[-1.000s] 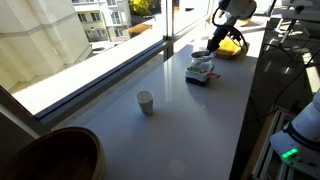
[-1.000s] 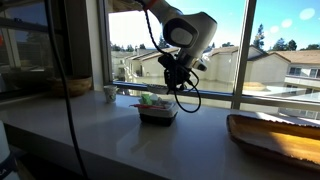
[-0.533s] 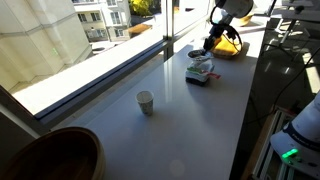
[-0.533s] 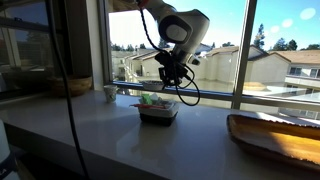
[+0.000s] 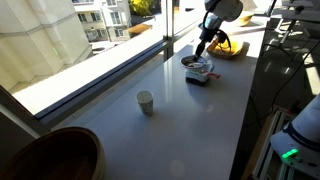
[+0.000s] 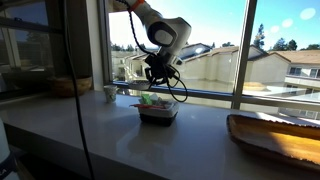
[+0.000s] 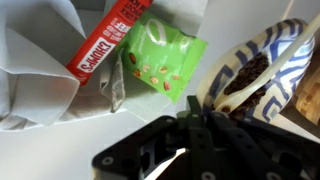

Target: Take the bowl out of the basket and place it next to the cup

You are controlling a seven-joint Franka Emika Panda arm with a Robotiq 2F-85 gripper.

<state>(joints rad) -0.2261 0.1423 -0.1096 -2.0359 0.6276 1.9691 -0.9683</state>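
Observation:
Next, I release the bowl on the bare counter (image 5: 178, 96) between cup and basket, nearer the cup.
My gripper (image 7: 197, 108) is shut on the rim of the bowl (image 7: 255, 70), which has a blue and white patterned inside and holds dark coffee beans. In an exterior view the bowl (image 5: 190, 61) hangs from the gripper (image 5: 201, 50) just above the near-left edge of the pale basket (image 5: 203, 75). The basket (image 6: 157, 112) also shows below the gripper (image 6: 157, 75). In the wrist view the basket's whitish lining (image 7: 40, 80) holds a red packet (image 7: 110, 40) and a green packet (image 7: 160, 55). The off-white cup (image 5: 146, 101) stands alone further along the counter, well apart from the bowl; it also shows by the window (image 6: 110, 93).
A large brown round vessel (image 5: 50, 155) sits at the near end of the counter. A yellow flat object (image 5: 228, 47) lies beyond the basket and shows in front in the other exterior view (image 6: 275, 135). The window frame (image 5: 110, 70) runs along one side, the counter edge (image 5: 240, 120) along the other.
The gripper has carried the bowl sideways, toward the cup's side. Basket and cup have not moved.

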